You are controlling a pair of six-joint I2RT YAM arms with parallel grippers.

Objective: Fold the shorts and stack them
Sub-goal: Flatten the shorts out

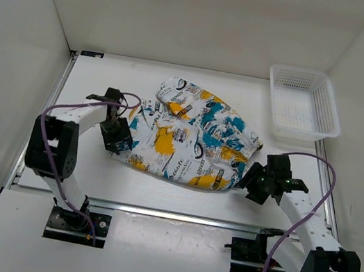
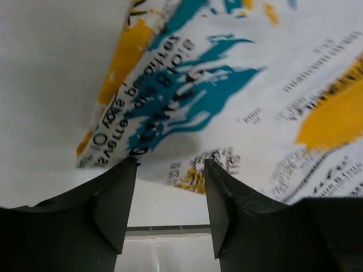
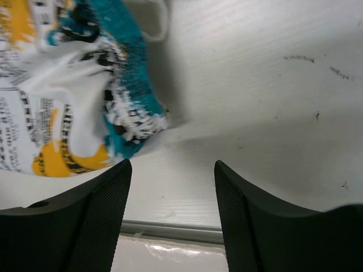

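Observation:
My left gripper's fingers straddle the near edge of the shorts beside the corner of the hem. I need to move that gripper over and pinch that corner (image 2: 91, 158) before lifting.
The shorts (image 1: 193, 134) lie spread in the middle of the table, white with yellow, teal and black print. At their left edge stands my left gripper (image 1: 119, 140), jaws open and empty; in its wrist view the shorts (image 2: 227, 90) fill the space beyond the left gripper (image 2: 170, 165). My right gripper (image 1: 253, 180) sits at the shorts' right end, open with nothing between its fingers. In the right wrist view the gathered teal waistband of the shorts (image 3: 85, 96) lies up and to the left of the right gripper (image 3: 173, 164), apart from it.
A white mesh basket (image 1: 304, 105) stands at the back right corner of the table (image 1: 90, 176). White walls close in on the left, back and right. A metal rail runs along the table's near edge.

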